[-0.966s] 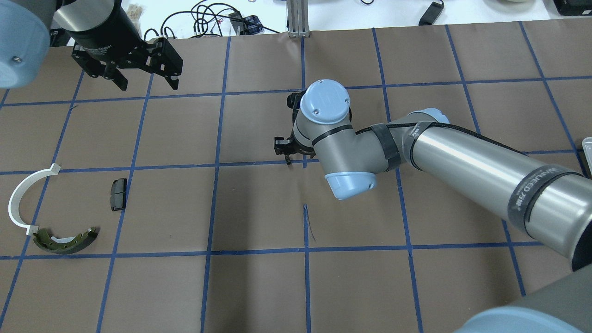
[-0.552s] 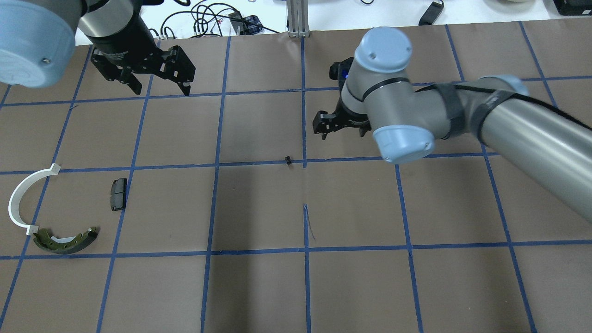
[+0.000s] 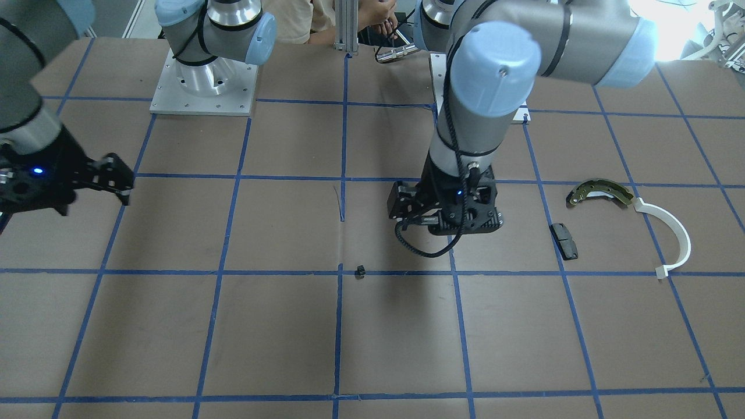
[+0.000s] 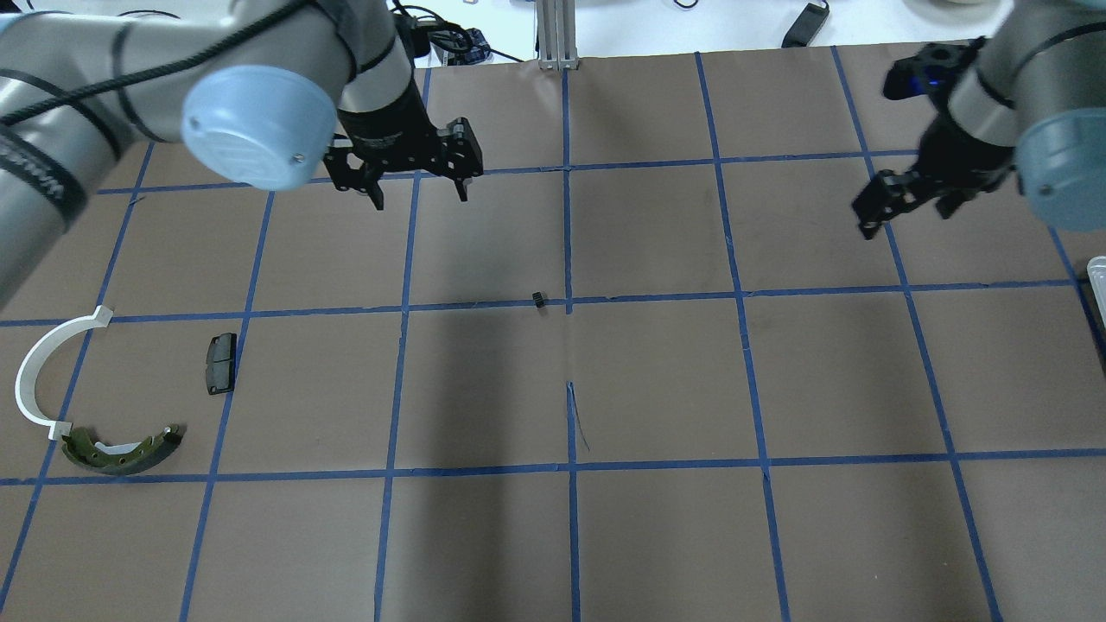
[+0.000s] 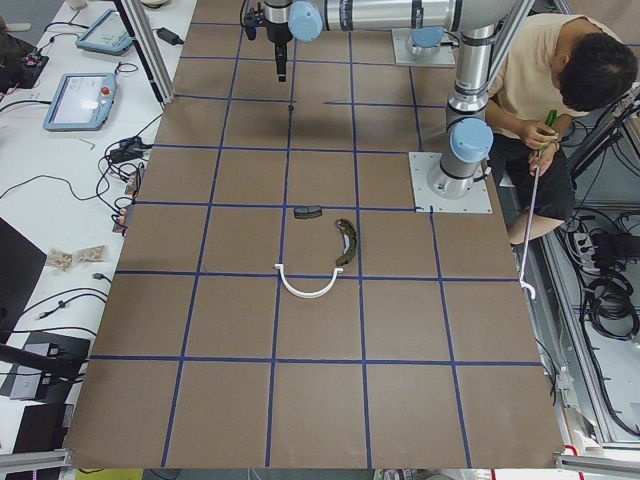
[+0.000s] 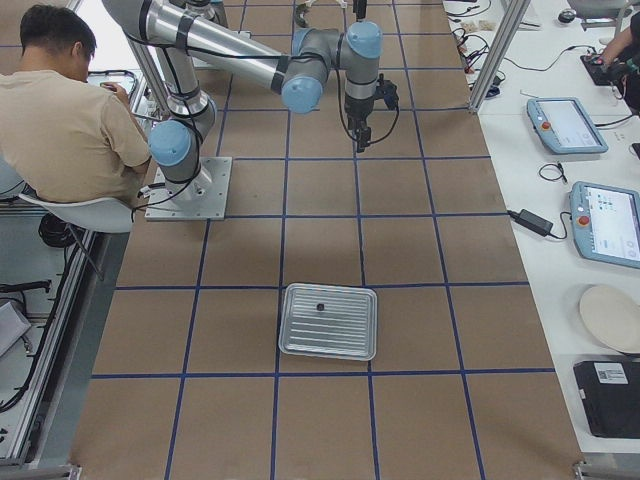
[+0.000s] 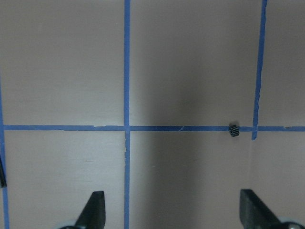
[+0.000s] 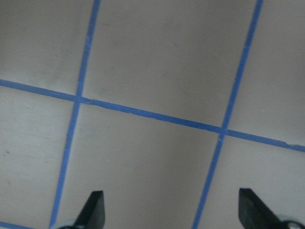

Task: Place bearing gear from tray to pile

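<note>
My left gripper is going to close on the sides of the bearing gear (image 3: 360, 272) (image 7: 234, 130), which lies on the blue tape beside the tape crossing.
The bearing gear (image 4: 537, 300) is a tiny black toothed piece lying on the brown table at a blue tape crossing, also seen in the front view (image 3: 360, 270) and the left wrist view (image 7: 233, 130). My left gripper (image 4: 419, 192) is open and empty, above the table, behind and left of the gear. My right gripper (image 4: 903, 216) is open and empty, far right near the tray (image 4: 1097, 278). The pile lies at the left: brake shoe (image 4: 121, 449), white arc (image 4: 39, 371), black pad (image 4: 221, 363). The tray (image 6: 328, 320) holds one small dark part.
Blue tape lines grid the brown table cover. Cables and an aluminium post (image 4: 557, 34) stand at the far edge. A seated person (image 6: 70, 110) is behind the robot bases. Tablets (image 6: 565, 120) lie on the side bench.
The right gripper let go of the gear at the table's centre, rose and swung far right. The left arm moved right, toward the centre. The gear lies still.
</note>
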You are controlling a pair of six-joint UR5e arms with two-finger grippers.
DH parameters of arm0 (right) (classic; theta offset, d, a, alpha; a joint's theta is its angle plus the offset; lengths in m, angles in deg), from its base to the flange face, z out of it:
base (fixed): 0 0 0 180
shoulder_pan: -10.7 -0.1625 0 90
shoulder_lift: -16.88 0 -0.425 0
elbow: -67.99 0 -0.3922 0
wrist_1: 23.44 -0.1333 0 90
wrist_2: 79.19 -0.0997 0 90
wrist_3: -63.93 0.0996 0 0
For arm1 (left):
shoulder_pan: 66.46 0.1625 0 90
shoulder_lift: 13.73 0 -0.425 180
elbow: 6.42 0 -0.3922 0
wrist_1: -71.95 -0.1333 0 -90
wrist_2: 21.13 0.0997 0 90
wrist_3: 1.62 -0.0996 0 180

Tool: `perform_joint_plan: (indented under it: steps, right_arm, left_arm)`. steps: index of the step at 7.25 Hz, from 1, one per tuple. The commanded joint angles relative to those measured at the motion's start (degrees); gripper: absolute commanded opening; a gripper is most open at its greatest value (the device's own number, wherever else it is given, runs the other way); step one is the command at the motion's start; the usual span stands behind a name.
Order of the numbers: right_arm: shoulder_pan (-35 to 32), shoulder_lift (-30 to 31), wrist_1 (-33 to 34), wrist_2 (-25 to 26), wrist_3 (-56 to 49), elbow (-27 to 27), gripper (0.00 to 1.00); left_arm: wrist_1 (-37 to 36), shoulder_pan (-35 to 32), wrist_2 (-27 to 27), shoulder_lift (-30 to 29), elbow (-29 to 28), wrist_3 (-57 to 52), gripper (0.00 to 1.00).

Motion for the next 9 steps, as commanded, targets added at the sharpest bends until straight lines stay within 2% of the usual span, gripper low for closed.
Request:
perform_joint_plan:
  steps: [1, 2, 3, 4, 5, 6, 7, 8, 9]
  right_arm:
    - [18.5, 0.34, 0.16, 0.32, -12.91, -0.21, 1.0]
    - [23.62, -2.54, 3.56, 0.93, -19.22, -0.13, 1.0]
    - [28.98, -7.7, 9.42, 0.68, -30.76, -0.22, 1.0]
    - [33.73, -12.37, 12.09, -0.11, -38.36, -0.22, 1.0]
    - [35.26, -15.89, 15.43, -0.03, -46.01, 0.04, 1.0]
    - [35.36, -18.71, 16.5, -0.2, -52.18, 0.05, 0.99]
    - [35.45, -20.31, 17.47, -0.03, -52.93, 0.05, 0.94]
    - [35.45, -20.76, 17.57, 0.06, -52.94, 0.13, 0.79]
    - [35.45, -21.37, 17.66, 0.49, -53.03, -0.04, 0.79]
  left_arm:
    - [-11.21, -4.67, 0.06, -7.47, 3.76, 11.39, 1.0]
    - [-16.75, -5.65, -0.11, -10.02, 5.61, 14.57, 1.0]
    - [-17.84, -6.27, -0.2, -12.4, 6.94, 14.86, 1.0]
    - [-19.51, -7.15, -0.12, -14.59, 8.17, 14.95, 1.0]
    - [-22.4, -7.33, -0.2, -15.75, 8.62, 17.13, 0.97]
    - [-22.51, -7.86, -0.2, -16.98, 8.88, 18.54, 0.89]
    - [-22.95, -8.56, -0.03, -17.34, 8.36, 17.86, 0.84]
    - [-23.3, -8.56, -0.03, -17.34, 8.1, 17.33, 0.68]
    - [-24.35, -8.56, -0.03, -17.34, 8.01, 14.97, 0.59]
